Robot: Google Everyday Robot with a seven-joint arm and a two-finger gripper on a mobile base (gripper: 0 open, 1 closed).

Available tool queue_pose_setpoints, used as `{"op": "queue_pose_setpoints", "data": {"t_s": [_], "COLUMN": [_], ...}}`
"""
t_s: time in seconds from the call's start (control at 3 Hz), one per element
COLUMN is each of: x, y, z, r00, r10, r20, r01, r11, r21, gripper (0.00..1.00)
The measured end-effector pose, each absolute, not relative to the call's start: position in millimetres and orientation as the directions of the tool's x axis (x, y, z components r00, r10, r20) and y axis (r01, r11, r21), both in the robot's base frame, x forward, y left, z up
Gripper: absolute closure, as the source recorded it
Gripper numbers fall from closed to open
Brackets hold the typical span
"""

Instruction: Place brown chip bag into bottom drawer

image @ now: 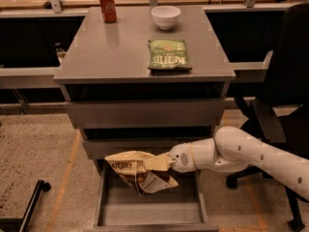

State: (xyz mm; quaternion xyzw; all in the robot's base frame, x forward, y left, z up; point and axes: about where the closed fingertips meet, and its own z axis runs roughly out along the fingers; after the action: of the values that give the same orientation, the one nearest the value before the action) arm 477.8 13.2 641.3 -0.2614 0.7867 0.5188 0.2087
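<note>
The brown chip bag will go down on the bottom of the bottom drawer (135,203), near the side of the drawer that is farthest from my gripper.
The brown chip bag (136,172), tan on top with a dark brown and white underside, hangs over the open bottom drawer (150,211). My gripper (166,162) is shut on the bag's right end and holds it just above the drawer's back part, below the front of the middle drawer (145,146). My white arm (251,156) reaches in from the right. The bag hides part of the drawer floor.
On the grey cabinet top (106,52) lie a green chip bag (167,55), a white bowl (165,16) and a red soda can (107,6). A black office chair (285,95) stands at the right. A black wheeled leg (29,202) is at the lower left.
</note>
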Motion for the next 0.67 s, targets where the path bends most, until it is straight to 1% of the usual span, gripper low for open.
{"op": "queue_pose_setpoints", "data": {"t_s": [0.33, 0.67], "x": [464.9, 463.2], "y": [6.8, 8.3], "z": [577.5, 570.8], "r00": [-0.832, -0.84], "r10": [-0.169, -0.164], "r20": [-0.528, -0.517], "r01": [-0.551, -0.541], "r11": [0.346, 0.34], "r21": [0.759, 0.769], "gripper": [1.0, 1.0]}}
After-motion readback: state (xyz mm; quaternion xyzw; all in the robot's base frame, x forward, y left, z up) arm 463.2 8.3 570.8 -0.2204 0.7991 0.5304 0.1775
